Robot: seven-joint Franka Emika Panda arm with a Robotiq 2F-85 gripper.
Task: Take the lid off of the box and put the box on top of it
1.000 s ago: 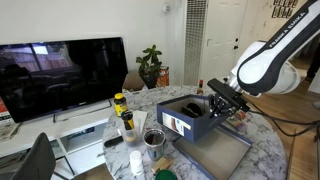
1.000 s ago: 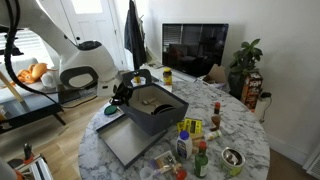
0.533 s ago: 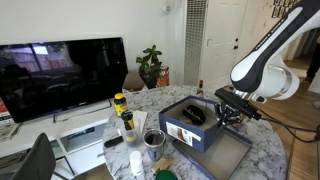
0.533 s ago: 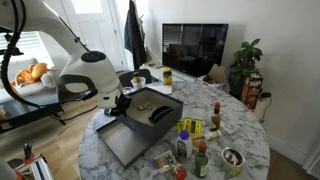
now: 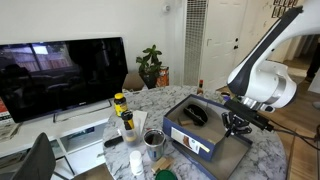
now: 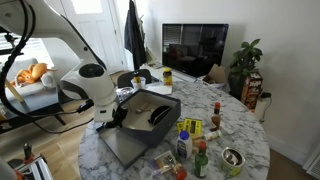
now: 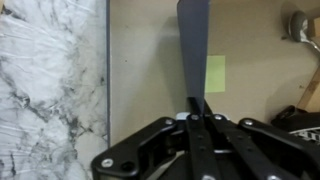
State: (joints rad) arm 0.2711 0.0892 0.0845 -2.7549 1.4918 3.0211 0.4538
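The robot's gripper should release the box, which now partly overlaps the lid, squarely over the shallow lid (image 5: 218, 147), with the box's side near the lid's outer rim.
The deep slate-blue box (image 5: 186, 131), with a colourful label on its side, lies partly over the shallow lid (image 5: 238, 152). A dark object lies inside it. My gripper (image 5: 236, 121) is shut on the box's near wall. In the other exterior view the box (image 6: 152, 111) overlaps the lid (image 6: 124, 147) with the gripper (image 6: 119, 111) at its edge. The wrist view shows the fingers (image 7: 197, 108) pinching the thin dark box wall (image 7: 193, 45), with the lid's pale inner face (image 7: 143, 70) to one side. I cannot tell if the box rests on the lid.
Bottles and jars (image 5: 122, 115) and a metal cup (image 5: 153, 138) stand on the marble table (image 5: 268, 150) beside the box. More bottles (image 6: 192, 140) and a bowl (image 6: 233, 158) sit near the table edge. A TV (image 5: 60, 75) and a plant (image 5: 151, 65) stand behind.
My gripper has carried the box sideways along the table, so it now sits further over the lid. The grip on the box wall is unchanged.
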